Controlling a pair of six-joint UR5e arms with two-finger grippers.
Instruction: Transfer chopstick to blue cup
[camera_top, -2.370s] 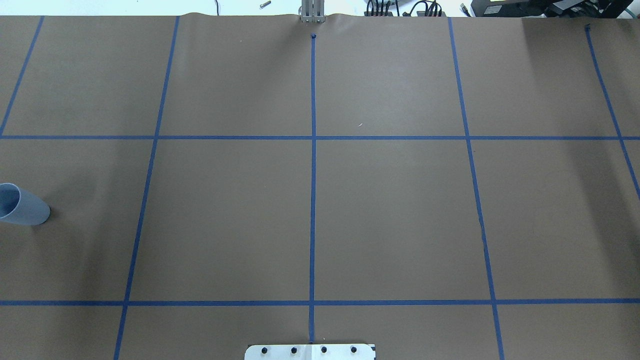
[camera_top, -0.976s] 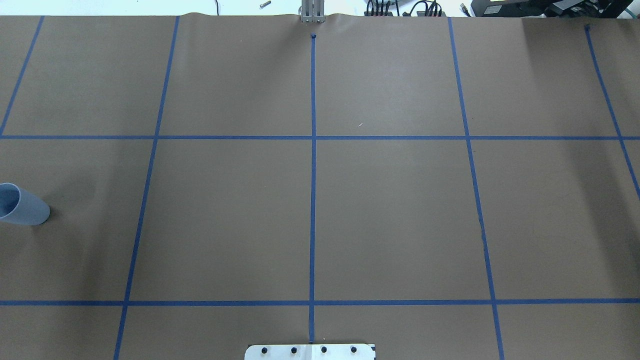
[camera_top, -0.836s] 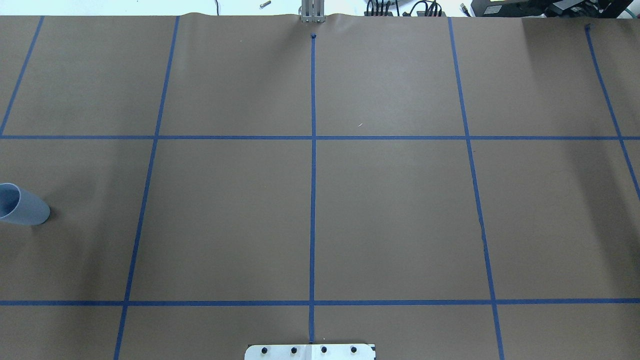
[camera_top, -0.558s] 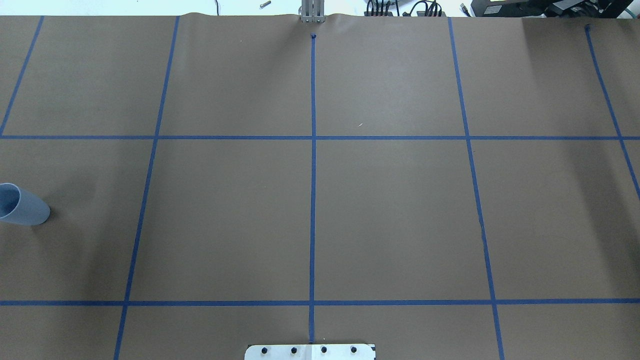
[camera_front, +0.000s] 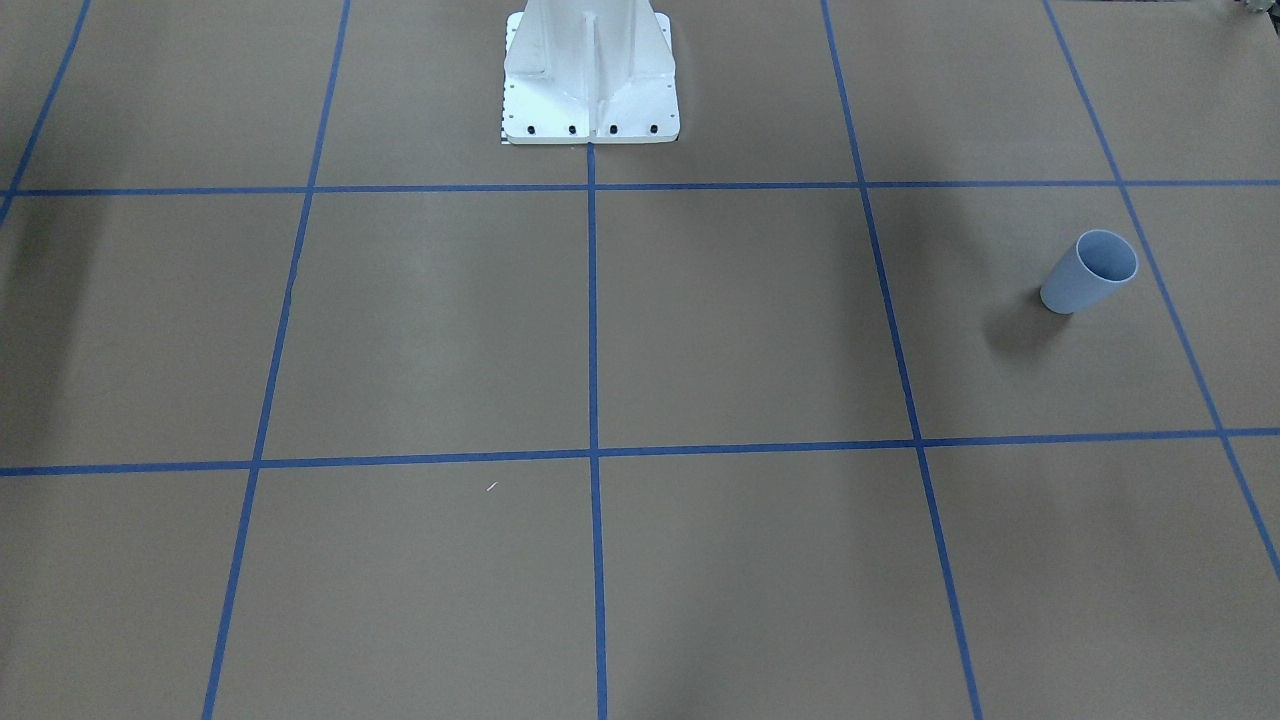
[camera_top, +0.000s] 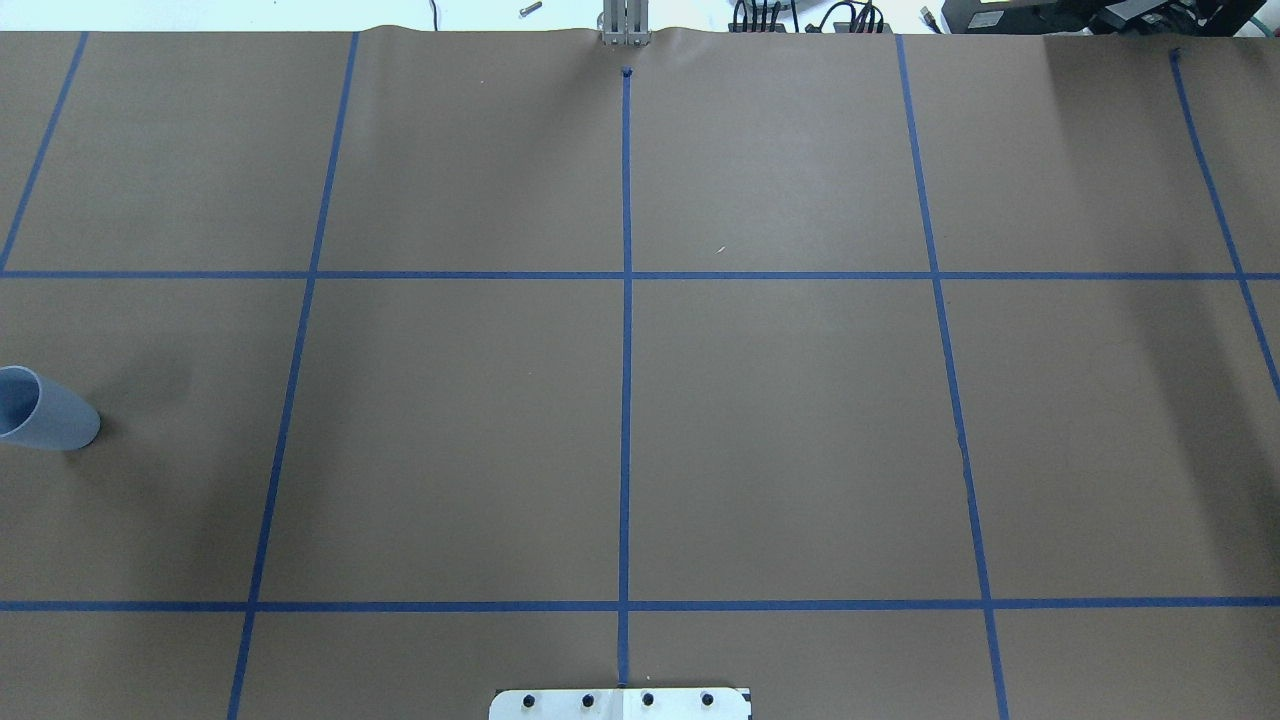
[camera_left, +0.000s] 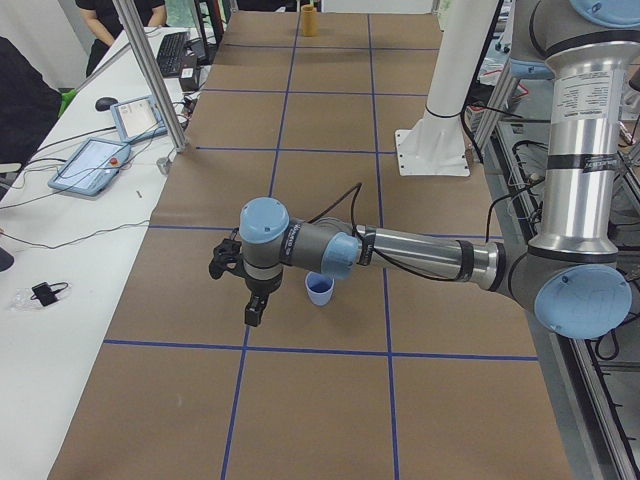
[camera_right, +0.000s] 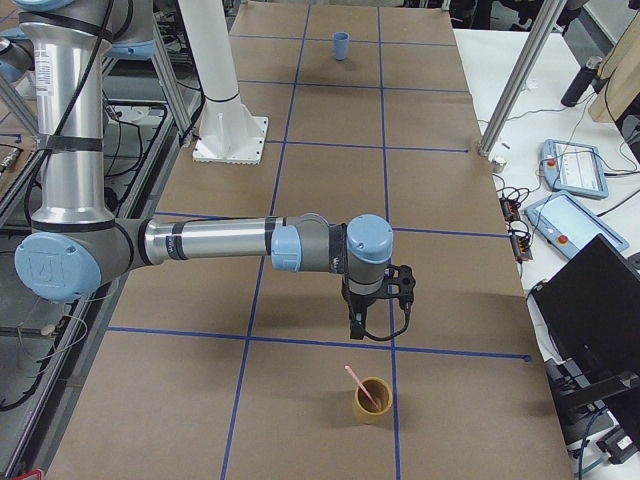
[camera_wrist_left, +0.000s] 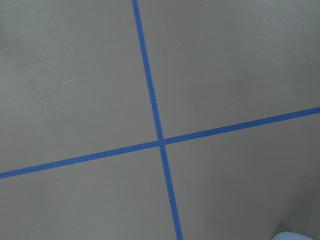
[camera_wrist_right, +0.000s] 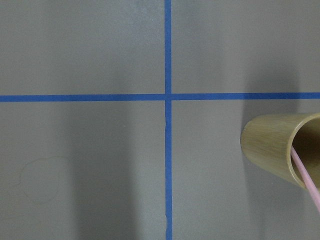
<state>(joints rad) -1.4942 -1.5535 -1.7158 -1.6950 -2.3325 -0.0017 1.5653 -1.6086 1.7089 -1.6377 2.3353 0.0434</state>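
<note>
My left gripper moves to the blue cup next and closes on the blue cup's rim (camera_front: 1126, 278), on the side away from the white robot pedestal.
The blue cup (camera_front: 1088, 272) stands upright on the brown paper on my left side; it also shows at the overhead view's left edge (camera_top: 40, 410) and in the left side view (camera_left: 319, 290). My left gripper (camera_left: 252, 305) hangs just beside it, toward the table's far edge; I cannot tell whether it is open or shut. The pink chopstick (camera_right: 360, 385) leans inside a tan cup (camera_right: 372, 400) on my right side, and shows in the right wrist view (camera_wrist_right: 306, 180). My right gripper (camera_right: 370, 320) hovers just short of that cup; its state cannot be told.
The white robot pedestal (camera_front: 590, 70) stands at the table's middle near edge. An operators' bench with tablets (camera_left: 95, 165) and aluminium posts (camera_right: 510, 80) runs along the far side. Blue tape lines (camera_top: 626, 350) grid the brown paper.
</note>
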